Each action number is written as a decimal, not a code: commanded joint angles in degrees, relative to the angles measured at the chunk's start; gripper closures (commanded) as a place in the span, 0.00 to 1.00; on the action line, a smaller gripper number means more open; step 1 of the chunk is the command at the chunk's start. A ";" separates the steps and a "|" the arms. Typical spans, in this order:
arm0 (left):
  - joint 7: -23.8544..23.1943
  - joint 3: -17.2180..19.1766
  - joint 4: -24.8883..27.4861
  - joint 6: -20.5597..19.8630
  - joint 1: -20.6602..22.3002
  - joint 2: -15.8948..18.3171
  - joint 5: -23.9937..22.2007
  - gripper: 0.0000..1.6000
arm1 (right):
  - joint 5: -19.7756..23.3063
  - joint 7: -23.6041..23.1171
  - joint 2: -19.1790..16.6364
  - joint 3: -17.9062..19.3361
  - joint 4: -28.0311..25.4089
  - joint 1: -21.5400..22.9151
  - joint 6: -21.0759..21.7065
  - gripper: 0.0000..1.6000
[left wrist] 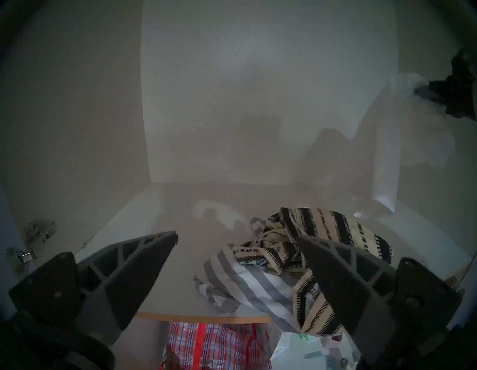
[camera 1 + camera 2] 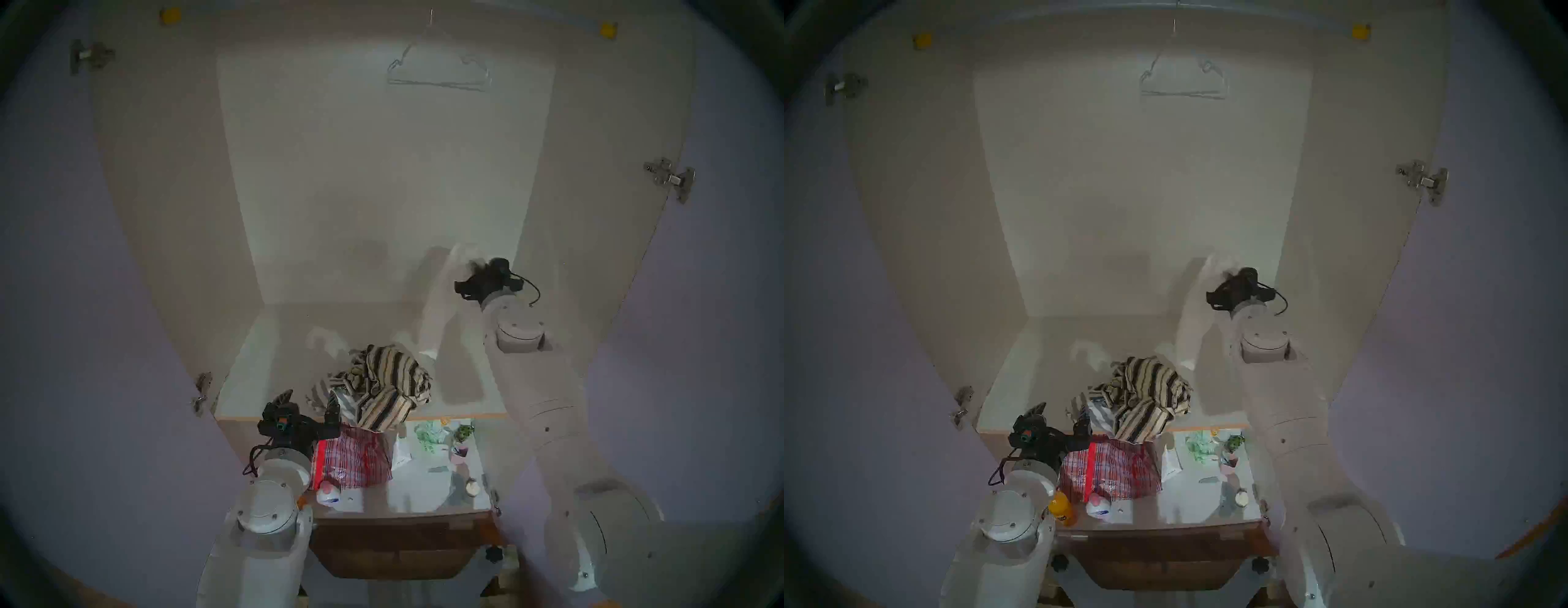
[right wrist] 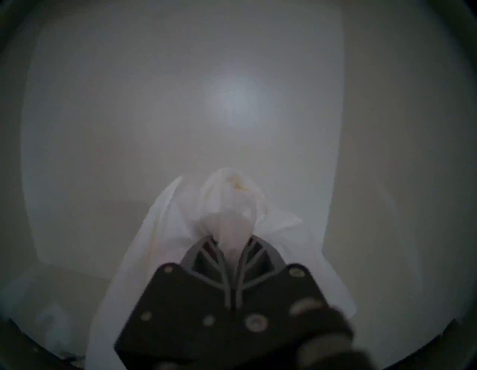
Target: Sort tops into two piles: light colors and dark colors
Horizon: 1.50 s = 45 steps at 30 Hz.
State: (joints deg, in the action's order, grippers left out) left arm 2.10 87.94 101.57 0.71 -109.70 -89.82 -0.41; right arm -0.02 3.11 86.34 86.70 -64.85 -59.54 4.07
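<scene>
My right gripper is to let go of the plain white top on the bare shelf [image 2: 505,362] beside the shelf's nearest wardrobe side.
My right gripper [image 2: 470,265] is shut on the plain white top [image 2: 439,310] and holds it high near the wardrobe's right wall. The cloth hangs down to the shelf [image 2: 263,373]. In the right wrist view the white top [image 3: 227,196] bunches between the gripper's [image 3: 232,240] fingers. The cream top with black stripes [image 2: 390,382] lies in a heap at the shelf's front, spilling over the edge. The white top with grey stripes [image 2: 339,401] lies under its left side. My left gripper [image 2: 307,403] is open and empty just left of this heap; in the left wrist view it [image 1: 236,236] frames the grey-striped top [image 1: 247,281].
A red checked plastic bag [image 2: 352,458] stands on the lower table under the shelf edge, with bottles [image 2: 1062,511] and small items [image 2: 441,437] beside it. A wire hanger [image 2: 437,72] hangs high at the back. Wardrobe walls close in on both sides.
</scene>
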 commanded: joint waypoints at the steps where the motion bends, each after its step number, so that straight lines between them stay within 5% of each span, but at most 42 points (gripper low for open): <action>1: -0.26 -0.15 1.52 0.34 0.45 0.01 -0.12 0.00 | -0.43 2.49 -1.07 2.02 1.73 2.80 -2.34 1.00; 15: -0.24 -0.15 1.48 0.36 0.48 0.02 -0.12 0.00 | 1.15 7.16 -2.55 15.50 14.94 8.89 0.12 1.00; 25: -0.22 -0.16 1.45 0.36 0.49 0.01 -0.11 0.00 | 2.93 3.69 -1.29 16.89 30.23 14.92 2.79 1.00; 26: -0.21 -0.16 1.42 0.37 0.51 0.01 -0.10 0.00 | 3.01 3.49 -1.33 16.93 31.78 15.81 2.26 0.28; 27: -0.21 -0.16 1.42 0.37 0.51 0.01 -0.10 0.00 | 3.01 3.49 -1.33 16.93 31.78 15.81 2.26 0.28; 28: -0.19 -0.16 1.38 0.38 0.52 0.00 -0.09 0.00 | 3.17 3.17 -1.20 16.99 31.54 15.80 0.97 0.00; 35: -0.16 -0.16 1.30 0.40 0.57 -0.01 -0.07 0.00 | 10.80 -6.32 -1.15 22.39 26.81 14.17 6.32 0.00; 40: -0.12 -0.17 1.22 0.40 0.61 -0.01 -0.06 0.00 | 8.64 -14.00 -2.78 17.70 21.17 10.22 2.07 0.00; 43: -0.13 -0.18 1.28 0.40 0.58 0.00 -0.07 0.00 | 7.46 -17.18 -3.59 15.23 12.98 4.68 -0.53 0.00; 45: -0.14 -0.18 1.32 0.40 0.56 0.01 -0.08 0.00 | 7.45 -17.79 -3.95 14.89 13.10 4.37 -1.74 0.00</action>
State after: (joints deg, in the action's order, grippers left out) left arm 2.18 87.91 101.37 0.72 -109.63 -89.80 -0.40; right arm 8.62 -15.41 83.35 101.61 -46.69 -53.53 5.45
